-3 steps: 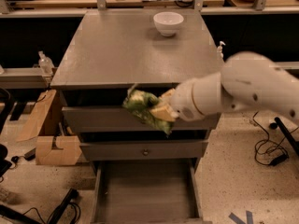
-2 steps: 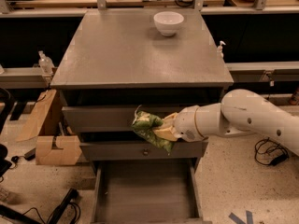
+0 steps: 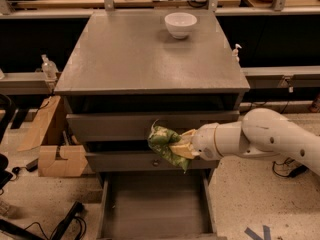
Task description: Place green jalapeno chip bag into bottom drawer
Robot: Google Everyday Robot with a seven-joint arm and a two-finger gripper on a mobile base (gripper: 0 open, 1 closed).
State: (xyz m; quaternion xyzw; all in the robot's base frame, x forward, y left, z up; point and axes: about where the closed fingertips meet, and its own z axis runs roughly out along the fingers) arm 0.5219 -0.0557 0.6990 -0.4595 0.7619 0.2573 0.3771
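Note:
My gripper is going to let go of the green jalapeno chip bag on the bottom drawer's inside (image 3: 177,207), toward the side nearest my arm.
The green jalapeno chip bag (image 3: 165,145) is a wrinkly green foil bag with pale print. It hangs in front of the two closed grey drawers, above the bottom drawer. My gripper (image 3: 181,146) comes in from the right on a white arm and is shut on the bag's right side with its yellowish fingers (image 3: 185,143). The bottom drawer (image 3: 155,209) is pulled out below, a deep plain grey tray with nothing showing inside it.
A white bowl (image 3: 180,24) stands at the back of the grey cabinet top (image 3: 135,59). Cardboard pieces (image 3: 55,149) lie on the floor at the left. Cables and a dark stand (image 3: 60,224) lie at the lower left. A small bottle (image 3: 47,66) stands on the left shelf.
My gripper has moved down and a little to the right with the bag, from the upper drawer's front to the middle drawer's front. The arm has drawn back to the right.

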